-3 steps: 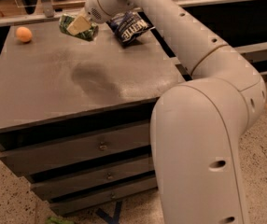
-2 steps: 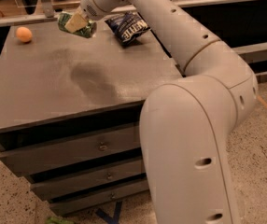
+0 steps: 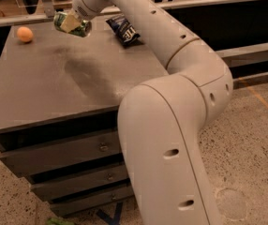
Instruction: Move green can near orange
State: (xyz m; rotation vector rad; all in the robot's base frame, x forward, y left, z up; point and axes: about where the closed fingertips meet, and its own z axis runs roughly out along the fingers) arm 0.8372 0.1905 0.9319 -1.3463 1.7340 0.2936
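Note:
The robot's gripper should release the green can on the cabinet top beside the orange [image 3: 51,38], on the side that faces the chip bag.
The green can [image 3: 80,28], mottled green and white with silver ends, lies tilted on its side in the air just above the back of the grey cabinet top [image 3: 68,83]. My gripper [image 3: 70,22] is shut on the green can and holds it off the surface. The orange [image 3: 25,34], small, round and pale orange, sits on the cabinet top at the far left corner, to the left of the can and apart from it.
A dark blue crinkled chip bag [image 3: 124,29] lies at the back of the top, right of the can. My white arm [image 3: 171,116] crosses the right side. Drawers [image 3: 78,158] face front; rails run behind.
My gripper has carried the green can leftward along the back of the cabinet top, away from the chip bag and closer to the orange. The orange and bag have not moved.

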